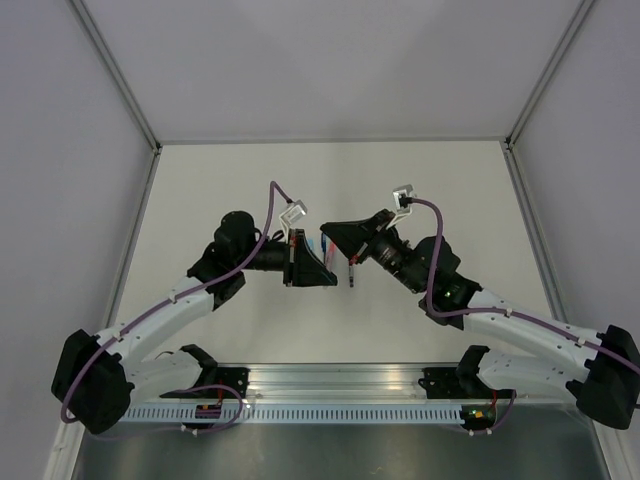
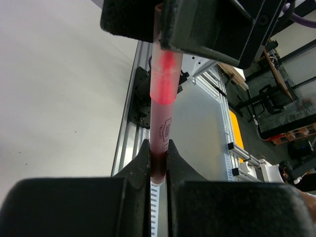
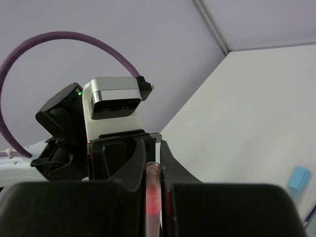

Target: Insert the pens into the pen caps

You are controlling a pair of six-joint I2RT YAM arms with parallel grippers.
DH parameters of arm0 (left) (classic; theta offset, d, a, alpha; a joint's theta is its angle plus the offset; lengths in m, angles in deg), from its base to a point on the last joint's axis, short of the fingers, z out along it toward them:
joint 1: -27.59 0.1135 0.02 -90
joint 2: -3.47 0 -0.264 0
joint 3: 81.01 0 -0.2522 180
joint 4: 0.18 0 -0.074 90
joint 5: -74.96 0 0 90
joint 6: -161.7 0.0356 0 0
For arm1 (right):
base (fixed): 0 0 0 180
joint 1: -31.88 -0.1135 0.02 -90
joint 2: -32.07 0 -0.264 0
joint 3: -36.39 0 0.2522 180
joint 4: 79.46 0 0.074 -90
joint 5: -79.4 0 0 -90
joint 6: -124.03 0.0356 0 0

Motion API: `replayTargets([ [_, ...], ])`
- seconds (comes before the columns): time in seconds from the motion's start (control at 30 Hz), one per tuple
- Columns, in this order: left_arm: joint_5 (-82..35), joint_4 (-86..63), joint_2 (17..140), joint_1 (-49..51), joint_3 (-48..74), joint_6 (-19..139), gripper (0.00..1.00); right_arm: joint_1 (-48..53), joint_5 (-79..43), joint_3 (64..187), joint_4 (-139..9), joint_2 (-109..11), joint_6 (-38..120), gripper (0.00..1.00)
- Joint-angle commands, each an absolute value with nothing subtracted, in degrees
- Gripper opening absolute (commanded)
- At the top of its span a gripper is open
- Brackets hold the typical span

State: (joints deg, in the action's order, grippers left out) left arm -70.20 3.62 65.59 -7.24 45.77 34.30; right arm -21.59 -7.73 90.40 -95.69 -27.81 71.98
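The robot's left gripper should release the capped red-pink pen on the white table (image 1: 302,268) beside the light blue cap.
The red-pink pen (image 2: 162,129) stands straight out from my left gripper (image 2: 158,145), whose fingers are shut on its lower end. Its far end sits inside a translucent pinkish pen cap (image 2: 165,74), where the red tip shows through. My right gripper (image 3: 153,143) is shut on that cap (image 3: 153,173), and its black fingers hide the cap's far end in the left wrist view. In the top view the two grippers, left (image 1: 328,272) and right (image 1: 338,238), meet nose to nose above the table's middle. A light blue cap (image 3: 299,177) lies on the table.
A thin dark stick (image 1: 351,270) shows just right of my left fingers. Small light blue bits (image 1: 317,244) lie on the table beside the left gripper. The white table (image 1: 450,190) is walled by grey panels. An aluminium rail (image 1: 340,378) runs along the near edge.
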Motion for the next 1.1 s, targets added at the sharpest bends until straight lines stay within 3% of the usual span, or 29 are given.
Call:
replayTargets([
  [0.0,-50.9,9.9,67.6,-2.9,35.7,37.2,0.02,-27.7,-18.4,87.4,-76.9,-29.5,74.0,0.0],
  [0.33,-41.3,-4.5,74.6,-2.9,22.6,45.0,0.02,-32.6,-0.9,89.4,-70.4,-33.0,78.9,0.0],
  [0.47,-36.1,-5.7,76.0,-2.8,22.6,48.4,0.02,-36.8,9.7,94.9,-63.5,-36.6,81.2,0.0],
  [0.7,-34.0,-4.3,80.0,-2.7,23.9,48.9,0.02,-39.3,14.1,100.0,-61.2,-41.3,84.7,0.0],
  [0.97,-37.9,-2.2,77.7,-2.7,29.9,50.1,0.02,-38.3,15.7,102.8,-63.2,-38.2,85.3,0.0],
  [1.0,-38.1,-2.2,76.3,-2.7,31.5,50.1,0.02,-38.1,15.6,103.3,-63.7,-38.2,85.4,0.02],
  [1.07,-38.6,-2.2,74.8,-2.7,32.8,50.2,0.02,-37.7,16.8,105.4,-63.0,-38.5,85.1,0.17],
])
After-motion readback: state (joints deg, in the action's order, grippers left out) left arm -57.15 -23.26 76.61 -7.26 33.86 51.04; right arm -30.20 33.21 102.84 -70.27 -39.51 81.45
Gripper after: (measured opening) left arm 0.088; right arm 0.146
